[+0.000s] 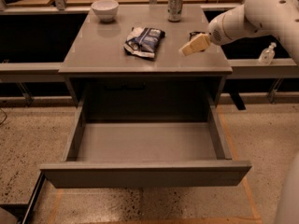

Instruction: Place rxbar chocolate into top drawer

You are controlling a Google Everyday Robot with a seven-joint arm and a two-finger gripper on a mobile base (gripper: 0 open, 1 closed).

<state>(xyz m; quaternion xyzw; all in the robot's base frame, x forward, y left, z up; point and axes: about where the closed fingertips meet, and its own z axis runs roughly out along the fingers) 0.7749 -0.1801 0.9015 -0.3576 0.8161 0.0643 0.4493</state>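
My gripper is to grab the rxbar chocolate next by the end (202, 34) nearest my arm, so its other end stays sticking out past the fingers.
The top drawer (145, 174) is pulled out wide below the grey table (103, 50), and its grey floor is bare. The rxbar chocolate (194, 33) lies on the table's right side, and only a dark sliver of it shows behind the gripper. My gripper (189, 48), beige at the end of a white arm (252, 13), reaches in from the right. It hangs low over the table top right in front of the bar.
A blue-and-white chip bag (144, 41) lies mid-table, just left of the gripper. A white bowl (105, 8) and a soda can (175, 5) stand at the back. A small clear bottle (266, 55) sits on the right ledge.
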